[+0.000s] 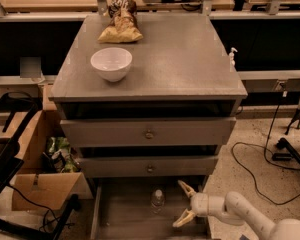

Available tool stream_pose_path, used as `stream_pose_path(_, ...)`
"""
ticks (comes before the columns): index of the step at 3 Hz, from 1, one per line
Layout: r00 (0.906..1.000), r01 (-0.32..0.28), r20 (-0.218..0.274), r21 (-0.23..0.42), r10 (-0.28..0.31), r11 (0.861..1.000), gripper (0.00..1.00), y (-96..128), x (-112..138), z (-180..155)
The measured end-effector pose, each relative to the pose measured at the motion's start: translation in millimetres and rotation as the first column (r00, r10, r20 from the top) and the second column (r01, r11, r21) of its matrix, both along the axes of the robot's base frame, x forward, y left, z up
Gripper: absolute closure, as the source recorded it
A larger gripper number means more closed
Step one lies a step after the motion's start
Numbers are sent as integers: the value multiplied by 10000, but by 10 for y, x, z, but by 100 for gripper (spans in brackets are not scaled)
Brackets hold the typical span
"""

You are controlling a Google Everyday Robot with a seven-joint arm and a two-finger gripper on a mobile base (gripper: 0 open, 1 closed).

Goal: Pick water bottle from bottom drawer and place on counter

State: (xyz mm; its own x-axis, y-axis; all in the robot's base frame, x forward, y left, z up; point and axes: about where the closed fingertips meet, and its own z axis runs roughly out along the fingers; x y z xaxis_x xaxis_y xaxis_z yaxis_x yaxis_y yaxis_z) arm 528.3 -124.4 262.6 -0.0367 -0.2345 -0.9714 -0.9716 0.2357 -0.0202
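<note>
The water bottle is in the open bottom drawer. Next, my gripper moves in and closes around the body of the water bottle (157, 201), below its white cap.
The water bottle (157, 200), small and clear with a white cap, stands upright in the open bottom drawer (125, 219), near its middle. My gripper (183, 204) comes in from the lower right on a white arm and hangs inside the drawer, a little to the right of the bottle and not touching it. Its two tan fingers (186, 188) are spread wide apart with nothing between them. The grey counter (180, 54) tops the cabinet above.
A white bowl (111, 63) and a chip bag (120, 26) sit on the counter. Two shut drawer fronts with knobs (149, 134) overhang the open drawer. A cardboard box (45, 189) stands at the left. Cables (260, 169) lie on the floor at the right.
</note>
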Motion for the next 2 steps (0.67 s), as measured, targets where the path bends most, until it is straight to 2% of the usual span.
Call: stream_pose_path(2,9986,-492,-189,255,497,9985,0,313,163,-382)
